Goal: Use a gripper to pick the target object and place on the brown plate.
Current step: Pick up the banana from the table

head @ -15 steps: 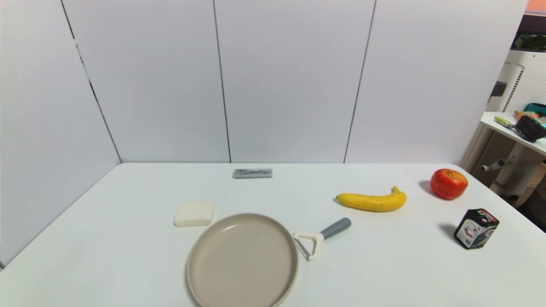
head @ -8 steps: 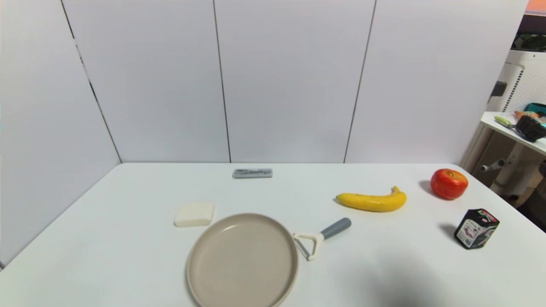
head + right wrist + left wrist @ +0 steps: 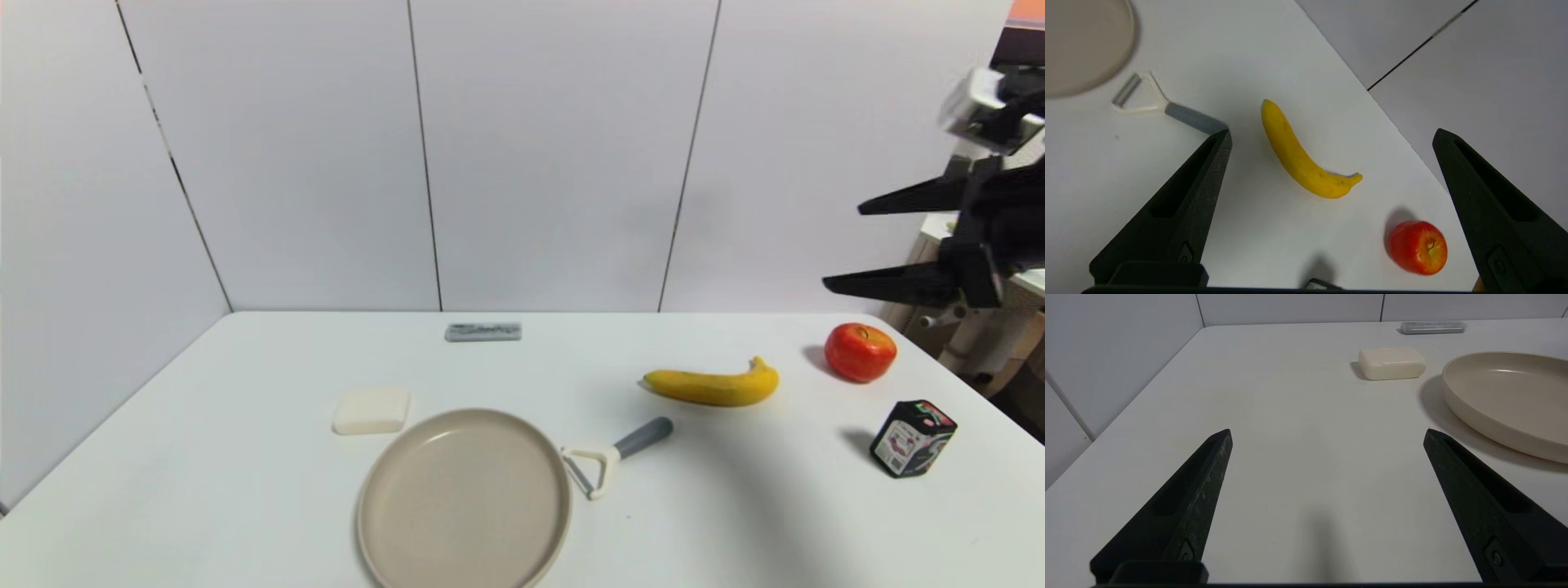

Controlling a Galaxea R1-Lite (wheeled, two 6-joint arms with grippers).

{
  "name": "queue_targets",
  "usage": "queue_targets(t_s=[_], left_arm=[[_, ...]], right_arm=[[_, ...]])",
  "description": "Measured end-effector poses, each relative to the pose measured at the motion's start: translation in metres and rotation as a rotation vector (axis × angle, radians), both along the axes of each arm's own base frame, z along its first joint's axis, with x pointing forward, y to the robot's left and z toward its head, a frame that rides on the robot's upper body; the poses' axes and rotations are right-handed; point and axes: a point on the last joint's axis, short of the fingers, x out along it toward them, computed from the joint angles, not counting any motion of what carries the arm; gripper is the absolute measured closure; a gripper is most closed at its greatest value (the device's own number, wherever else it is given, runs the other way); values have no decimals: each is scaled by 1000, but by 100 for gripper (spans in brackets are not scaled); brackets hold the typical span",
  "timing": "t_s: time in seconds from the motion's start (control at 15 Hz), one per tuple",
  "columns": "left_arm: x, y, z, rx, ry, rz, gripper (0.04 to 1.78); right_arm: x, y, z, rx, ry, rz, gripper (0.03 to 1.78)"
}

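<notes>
The thick part of the banana (image 3: 739, 389) (image 3: 1311, 176), between its middle and its stem on the half nearer the red apple, will be gripped by my right gripper.
The yellow banana (image 3: 712, 385) lies on the white table, right of centre; it also shows in the right wrist view (image 3: 1300, 157). The beige-tan plate (image 3: 384, 523) sits at the front middle and shows in the left wrist view (image 3: 1470, 412). My right gripper (image 3: 841, 245) is open and empty, high above the table's right side, above and to the right of the banana; in its own view (image 3: 1331, 136) the banana lies between the spread fingers far below. My left gripper (image 3: 1327, 433) is open and empty, low over the table left of the plate, out of the head view.
A red apple (image 3: 859, 351) lies right of the banana. A black tin (image 3: 911, 437) stands near the right edge. A peeler (image 3: 616, 457) lies between plate and banana. A cream block (image 3: 371, 409) and a grey case (image 3: 482, 331) lie farther left and back.
My right gripper has come into the head view at the upper right, and its shadow has spread over the table near the banana. The objects have not moved.
</notes>
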Motion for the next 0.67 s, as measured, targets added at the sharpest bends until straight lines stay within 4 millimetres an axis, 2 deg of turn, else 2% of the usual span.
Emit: queue_targets(t_s=[0.27,0.4,0.67], left_arm=[[0,0,0,0,0,0,13],[0,0,0,0,0,0,13],[0,0,0,0,0,0,13]], right_arm=[[57,0,-43,-166,61,158,12],[76,3,-62,-200,131,211,12],[104,7,-86,-273,278,230,12]])
